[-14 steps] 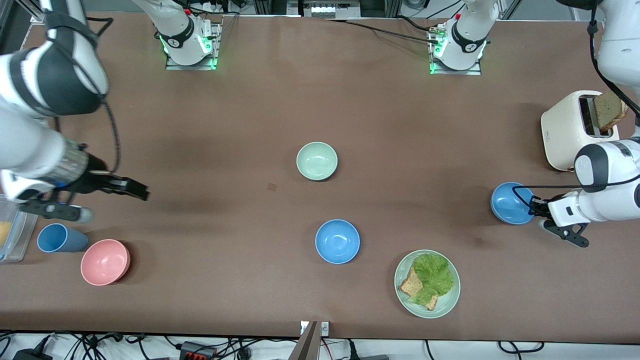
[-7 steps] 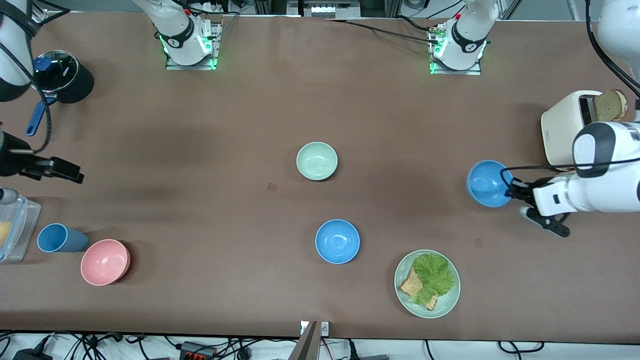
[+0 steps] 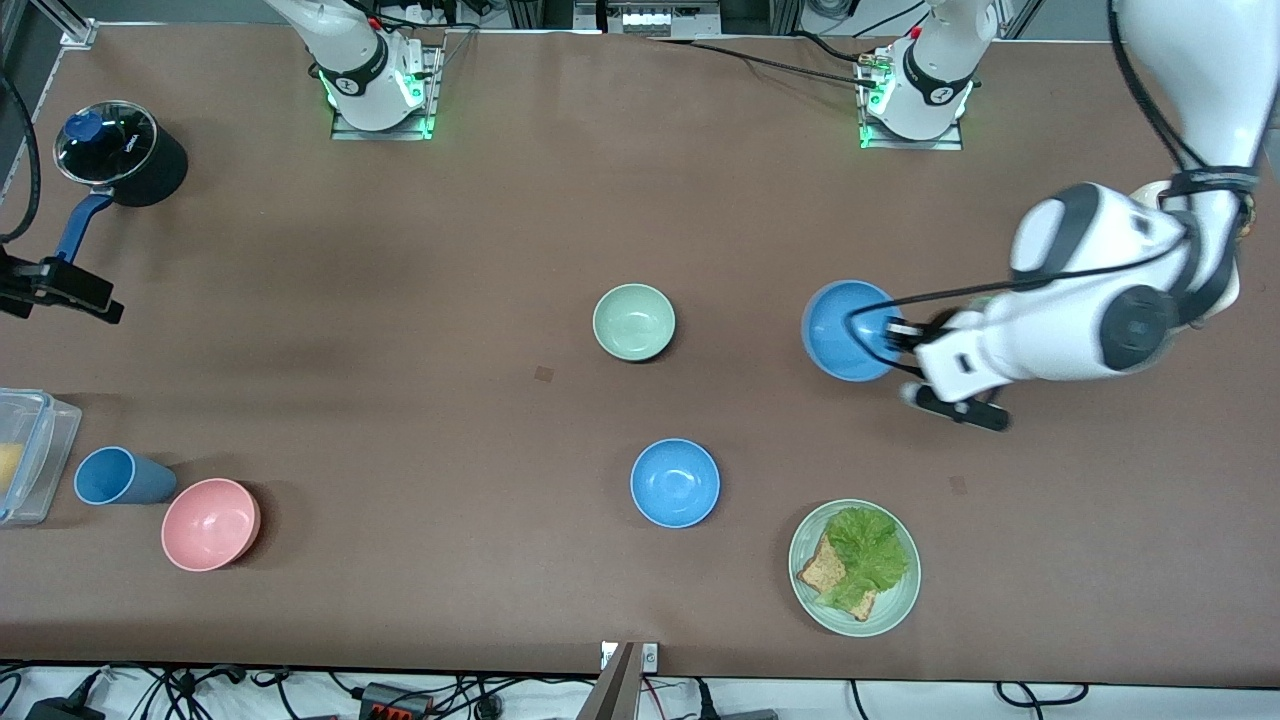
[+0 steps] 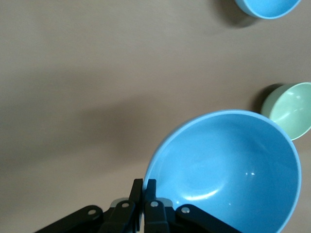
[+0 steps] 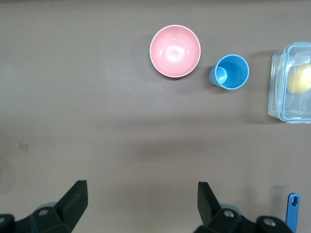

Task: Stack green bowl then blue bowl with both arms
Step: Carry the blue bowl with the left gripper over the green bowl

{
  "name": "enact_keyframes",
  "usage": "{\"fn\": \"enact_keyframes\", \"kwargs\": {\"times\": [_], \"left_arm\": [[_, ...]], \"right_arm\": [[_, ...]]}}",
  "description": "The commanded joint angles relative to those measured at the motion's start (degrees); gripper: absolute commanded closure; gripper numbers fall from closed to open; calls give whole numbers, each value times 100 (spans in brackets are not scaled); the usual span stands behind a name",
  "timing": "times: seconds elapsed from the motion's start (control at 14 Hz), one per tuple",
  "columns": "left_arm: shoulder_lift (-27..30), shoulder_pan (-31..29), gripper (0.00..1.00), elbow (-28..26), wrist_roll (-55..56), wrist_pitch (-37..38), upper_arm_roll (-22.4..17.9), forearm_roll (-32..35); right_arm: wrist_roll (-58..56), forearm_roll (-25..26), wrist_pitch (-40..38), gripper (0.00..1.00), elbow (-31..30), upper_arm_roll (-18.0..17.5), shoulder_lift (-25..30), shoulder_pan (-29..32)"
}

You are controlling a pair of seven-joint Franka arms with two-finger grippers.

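Next, my left gripper sets the blue bowl inside the pale green bowl [image 3: 635, 322] [image 4: 293, 110] at the middle of the table and lets go of it there.
The pale green bowl [image 3: 634, 321] stands upright at the middle of the table, and the left wrist view shows it too [image 4: 290, 115]. My left gripper [image 3: 893, 335] is shut on the rim of a blue bowl [image 3: 847, 330], held above the table beside the green bowl, toward the left arm's end. In the left wrist view the fingers [image 4: 145, 183] pinch that bowl's rim [image 4: 228, 165]. A second blue bowl [image 3: 675, 482] rests nearer the front camera than the green bowl. My right gripper [image 3: 95, 298] hangs open with nothing in it at the right arm's end of the table [image 5: 142, 187].
A plate with lettuce and toast [image 3: 853, 567] sits near the front edge. At the right arm's end are a pink bowl [image 3: 210, 523], a blue cup [image 3: 118, 476], a clear plastic container [image 3: 25, 455] and a black lidded pot [image 3: 120, 150].
The left arm has carried the blue bowl from near the toaster toward the green bowl. The right arm has pulled back to its end of the table, uncovering the black pot.
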State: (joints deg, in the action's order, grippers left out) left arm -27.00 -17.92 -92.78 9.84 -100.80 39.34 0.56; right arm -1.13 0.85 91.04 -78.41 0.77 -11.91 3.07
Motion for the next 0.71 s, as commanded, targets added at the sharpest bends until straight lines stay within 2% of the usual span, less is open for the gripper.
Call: {"fn": "enact_keyframes", "kwargs": {"times": [0.0, 0.21, 0.29, 0.43, 0.5, 0.64], "left_arm": [[-120, 716, 99, -38, 885, -508, 39, -127], [-464, 1307, 99, -64, 1001, -1325, 48, -127], [-499, 1683, 99, -56, 1159, -1468, -5, -118], [-674, 1897, 99, -56, 1319, -1853, -31, -39], [-779, 2028, 99, -47, 1284, -1960, -40, 83], [-1008, 2204, 100, -21, 1292, -1996, -23, 906]], "right_arm": [[-1, -14, 123, 0, -629, -42, 407, -8], [-1, -23, 545, 0, -1289, -42, 776, -8], [-1, -23, 703, 0, -1482, -42, 891, -8], [-1, -23, 985, 0, -1852, -42, 1110, 1], [-1, -23, 994, 0, -1906, -42, 1155, 1], [-1, -15, 1003, 0, -1889, -42, 1164, 1]]}}
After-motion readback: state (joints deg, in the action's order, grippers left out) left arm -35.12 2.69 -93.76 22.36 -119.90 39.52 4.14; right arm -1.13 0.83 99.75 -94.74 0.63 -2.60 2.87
